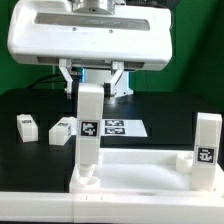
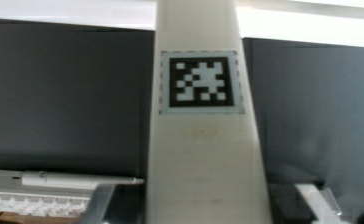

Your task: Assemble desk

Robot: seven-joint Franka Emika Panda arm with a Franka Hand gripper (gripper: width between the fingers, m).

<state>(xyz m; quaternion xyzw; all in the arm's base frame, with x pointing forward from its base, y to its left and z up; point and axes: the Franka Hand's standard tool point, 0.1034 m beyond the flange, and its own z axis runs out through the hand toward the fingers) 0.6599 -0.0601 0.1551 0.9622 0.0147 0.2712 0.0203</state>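
The white leg is to go upright. My gripper will release it in the tabletop's corner socket [image 1: 86,184] on the side of the loose legs.
My gripper [image 1: 93,82] is shut on the top of a white square leg [image 1: 88,130]. The leg stands upright with its foot just above the tabletop's [image 1: 135,178] corner socket [image 1: 85,181] on the exterior view's left. A second leg [image 1: 207,150] stands upright at the tabletop's right corner. Two more legs [image 1: 27,125] [image 1: 61,130] lie loose on the black table, to the left. In the wrist view the held leg [image 2: 200,150] fills the middle, its tag [image 2: 200,80] facing the camera, and a finger [image 2: 63,186] shows on either side of it.
The marker board [image 1: 118,127] lies flat on the black table behind the held leg. My gripper's large white housing [image 1: 90,35] hangs over the back of the scene. A white rail runs along the front edge of the exterior view, reaching left past the tabletop.
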